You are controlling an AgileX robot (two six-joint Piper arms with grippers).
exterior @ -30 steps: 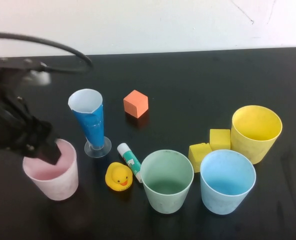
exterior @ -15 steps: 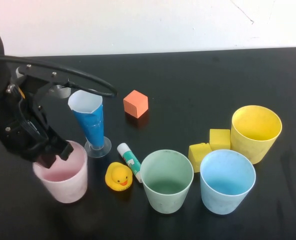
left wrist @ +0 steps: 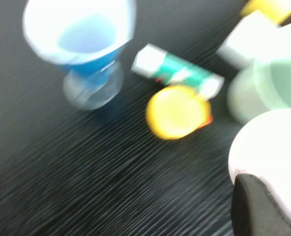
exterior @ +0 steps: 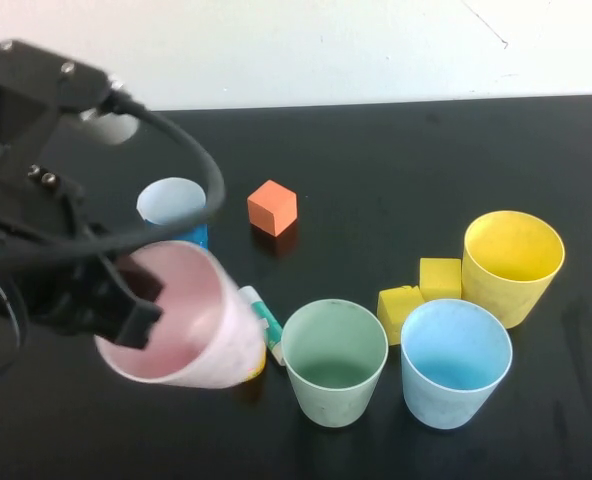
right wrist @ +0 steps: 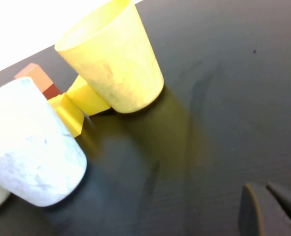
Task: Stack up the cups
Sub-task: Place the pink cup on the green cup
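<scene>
Next, my left gripper lets go of the pink cup inside the green cup (exterior: 333, 335) (left wrist: 290, 83), next to the light blue cup.
My left gripper (exterior: 131, 305) is shut on the rim of the pink cup (exterior: 191, 315) and holds it lifted and tilted above the table, left of the green cup (exterior: 334, 360). In the left wrist view the pink cup (left wrist: 271, 152) shows pale beside one finger (left wrist: 256, 209), with the green cup (left wrist: 273, 86) beyond. The light blue cup (exterior: 455, 362) stands right of the green one, and the yellow cup (exterior: 511, 263) stands behind it. In the right wrist view my right gripper (right wrist: 269, 204) is shut and empty over bare table, near the yellow cup (right wrist: 113, 61) and the light blue cup (right wrist: 30, 142).
A tall blue glass (exterior: 174, 212) stands behind the lifted cup. A glue stick (exterior: 264, 315) and a rubber duck (left wrist: 177, 112) lie between it and the green cup. An orange cube (exterior: 272, 207) sits further back. Two yellow blocks (exterior: 421, 288) lie beside the yellow cup.
My left gripper has lifted the pink cup off the table, tilted it and carried it right towards the green cup. It now covers the duck in the high view.
</scene>
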